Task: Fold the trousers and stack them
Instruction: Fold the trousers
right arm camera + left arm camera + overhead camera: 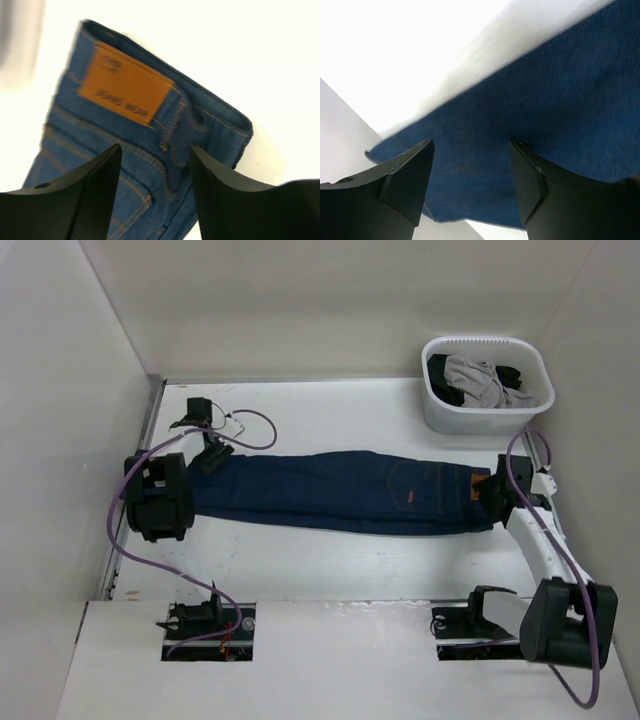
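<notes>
The waistband of the jeans buckles beside the tan patch. My right gripper will take the jeans' near edge point(468, 532) below it before it folds the waistband toward the legs.
The dark navy jeans point(340, 490) lie folded lengthwise across the middle of the table, legs to the left, waistband to the right. My left gripper point(212, 458) is open at the leg ends; in the left wrist view its fingers point(405, 180) straddle the blue denim hem point(530, 115). My right gripper point(490, 490) is open over the waistband end. In the right wrist view the tan patch point(125, 82) and orange stitching show on the jeans point(150, 165) between and beyond the open fingers point(220, 190).
A white basket point(440, 415) at the back right holds a light grey garment point(480, 380) and a black garment point(508, 374). White walls close in the table on the left, back and right. Purple cables point(255, 430) loop by the left arm.
</notes>
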You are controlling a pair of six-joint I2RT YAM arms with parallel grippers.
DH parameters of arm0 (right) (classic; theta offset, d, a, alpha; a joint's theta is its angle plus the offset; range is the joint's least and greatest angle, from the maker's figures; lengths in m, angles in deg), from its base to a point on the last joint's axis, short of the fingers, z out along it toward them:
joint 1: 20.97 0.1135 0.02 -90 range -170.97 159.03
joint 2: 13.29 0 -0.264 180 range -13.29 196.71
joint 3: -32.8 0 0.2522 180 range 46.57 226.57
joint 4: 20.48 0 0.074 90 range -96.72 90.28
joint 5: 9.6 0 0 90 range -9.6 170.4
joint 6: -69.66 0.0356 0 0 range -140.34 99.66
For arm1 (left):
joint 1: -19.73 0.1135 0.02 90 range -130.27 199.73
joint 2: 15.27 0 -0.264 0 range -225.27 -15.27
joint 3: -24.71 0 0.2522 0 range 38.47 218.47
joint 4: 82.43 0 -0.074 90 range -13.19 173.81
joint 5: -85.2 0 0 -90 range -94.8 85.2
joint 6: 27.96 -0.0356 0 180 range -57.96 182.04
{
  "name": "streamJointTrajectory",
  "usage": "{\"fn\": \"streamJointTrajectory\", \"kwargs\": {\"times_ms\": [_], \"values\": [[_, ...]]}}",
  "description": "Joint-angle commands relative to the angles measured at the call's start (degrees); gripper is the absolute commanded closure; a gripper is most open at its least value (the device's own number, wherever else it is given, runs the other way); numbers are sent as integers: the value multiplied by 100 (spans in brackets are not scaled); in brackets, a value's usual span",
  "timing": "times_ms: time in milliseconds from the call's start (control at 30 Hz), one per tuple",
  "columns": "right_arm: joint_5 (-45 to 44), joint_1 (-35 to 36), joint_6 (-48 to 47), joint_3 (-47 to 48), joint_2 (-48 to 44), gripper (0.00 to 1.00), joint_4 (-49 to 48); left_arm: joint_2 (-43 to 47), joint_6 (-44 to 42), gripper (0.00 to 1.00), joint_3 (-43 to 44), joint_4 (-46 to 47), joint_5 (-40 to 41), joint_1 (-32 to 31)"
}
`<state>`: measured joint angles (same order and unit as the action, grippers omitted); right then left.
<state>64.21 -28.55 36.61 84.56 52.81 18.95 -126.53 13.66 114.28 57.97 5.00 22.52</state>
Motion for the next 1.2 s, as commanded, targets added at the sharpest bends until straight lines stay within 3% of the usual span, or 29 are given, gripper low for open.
{"fn": "streamJointTrajectory", "kwargs": {"times_ms": [0, 167, 433, 700, 900, 1033, 1167], "values": [[-280, -178, -483, 174, -702, 38, 157, 990, 223, 39, -101, -183, -119, 428], [474, -600, -211, -301, -1012, 36, 237, 1519, 347, 39, -373, -789, -172, 1245], [775, -171, 598, -768, -705, 41, -264, 1327, 531, 41, -884, -826, -172, 2572], [678, 190, 941, -662, 16, 47, -765, 1002, 707, 42, -840, -580, -216, 3039], [546, 190, 897, -750, 350, 69, -827, 931, 707, 42, -866, -527, -216, 3092], [599, 50, 687, -689, 167, 99, -775, 949, 698, 42, -928, -509, -242, 3083], [485, 94, 353, -259, -641, 100, -196, 852, 698, 42, -937, -500, -242, 3066]]}}
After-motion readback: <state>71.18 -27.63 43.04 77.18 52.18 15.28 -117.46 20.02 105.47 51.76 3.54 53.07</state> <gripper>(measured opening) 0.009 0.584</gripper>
